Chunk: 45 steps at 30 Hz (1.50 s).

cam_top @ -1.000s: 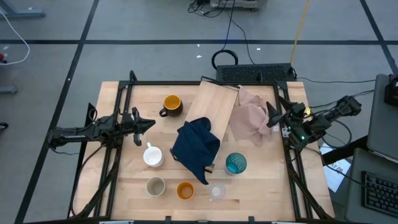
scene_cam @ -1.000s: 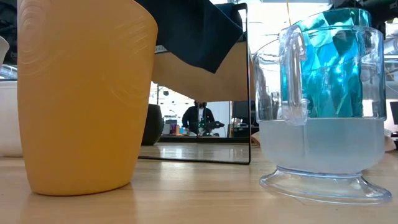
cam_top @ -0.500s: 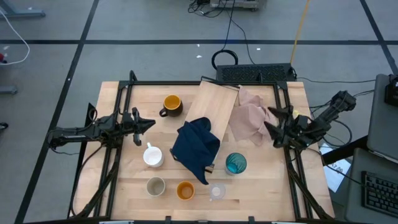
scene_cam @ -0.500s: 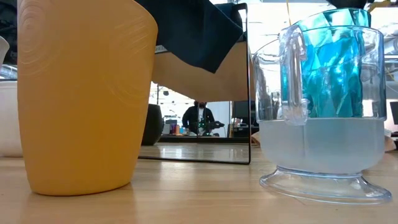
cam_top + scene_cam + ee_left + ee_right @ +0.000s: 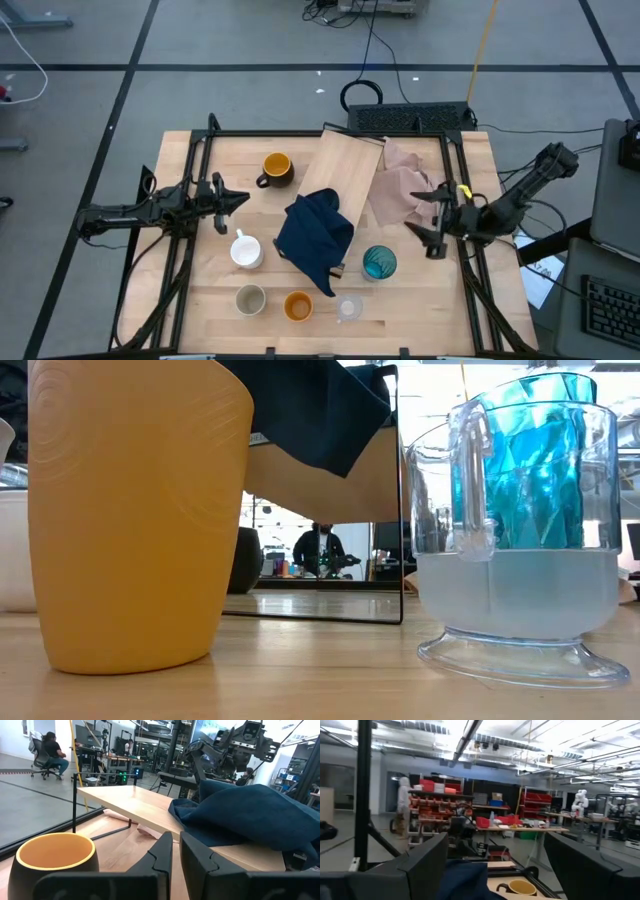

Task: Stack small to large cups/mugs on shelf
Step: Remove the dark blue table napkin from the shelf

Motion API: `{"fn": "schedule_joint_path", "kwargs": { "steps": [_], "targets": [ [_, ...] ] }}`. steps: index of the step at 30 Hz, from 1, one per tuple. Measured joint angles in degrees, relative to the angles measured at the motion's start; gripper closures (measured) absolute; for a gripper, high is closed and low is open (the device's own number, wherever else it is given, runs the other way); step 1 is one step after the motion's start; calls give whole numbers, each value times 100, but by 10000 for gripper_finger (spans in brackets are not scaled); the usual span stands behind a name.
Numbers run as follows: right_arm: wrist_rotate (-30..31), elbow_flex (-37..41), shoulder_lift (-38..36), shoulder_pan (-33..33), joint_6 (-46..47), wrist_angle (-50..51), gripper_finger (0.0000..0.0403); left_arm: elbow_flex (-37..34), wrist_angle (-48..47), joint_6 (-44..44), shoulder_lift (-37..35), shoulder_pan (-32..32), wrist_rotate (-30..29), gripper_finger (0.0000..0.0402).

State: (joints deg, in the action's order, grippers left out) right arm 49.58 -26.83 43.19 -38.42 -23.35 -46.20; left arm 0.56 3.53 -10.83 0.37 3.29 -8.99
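The navy cloth covers the shelf, so next my right gripper grips its edge (image 5: 348,226) facing the pink cloth.
The shelf (image 5: 345,172), a light-wood board on thin dark legs, stands at the table's middle far side with a navy cloth (image 5: 315,235) draped over its near end. Left of it is the dark mug with yellow inside (image 5: 277,168). The white mug (image 5: 245,250), beige cup (image 5: 250,298), orange cup (image 5: 298,305), clear glass (image 5: 349,308) and teal tumbler (image 5: 379,262) stand on the near half of the table. My left gripper (image 5: 238,198) is nearly shut and empty at the left, pointing level past the dark mug (image 5: 55,860) toward the shelf. My right gripper (image 5: 425,222) hangs open over the right side, near the pink cloth (image 5: 400,190).
A dark metal frame (image 5: 200,150) runs along the table's left, far and right sides. In the low view the orange cup (image 5: 135,510) and clear glass (image 5: 520,560) fill the foreground, with the teal tumbler (image 5: 540,460) behind the glass. A person sits far off beyond the table.
My right gripper has swung from over the right frame rail toward the table's left and near edges, out past the pink cloth's near side. It has turned as it went and stays open. My left arm and all the cups have kept still.
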Motion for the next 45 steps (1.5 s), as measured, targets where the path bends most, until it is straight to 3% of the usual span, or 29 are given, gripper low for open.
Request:
{"fn": "schedule_joint_path", "kwargs": {
  "steps": [9, 13, 20, 24, 30, 37, 45],
  "targets": [
    [-75, 0, 635, 554, 518, -8, 83, 0, 0, 3, -1, 0, 0, 364],
    [-560, -193, 889, 807, 807, 182, 83, 0, 0, 4, -1, 1, 0, 364],
    [-1275, -1021, 1480, 1453, 1588, 1846, 83, 0, -2, 4, 1, 0, 0, 364],
    [-2103, -1349, 1961, 1838, 1717, 1988, 83, 0, -15, 4, -1, 0, 0, 364],
    [-2866, -1681, 2554, 2211, 2076, 2396, 83, 0, -50, 7, 0, 2, 0, 364],
    [-3032, -1773, 3044, 2303, 2294, 2798, 83, 2, -66, 7, -1, 0, 0, 364],
    [-3026, -1773, 3076, 2459, 2433, 3375, 83, 2, -72, 7, 0, 0, 0, 364]
  ]
}}
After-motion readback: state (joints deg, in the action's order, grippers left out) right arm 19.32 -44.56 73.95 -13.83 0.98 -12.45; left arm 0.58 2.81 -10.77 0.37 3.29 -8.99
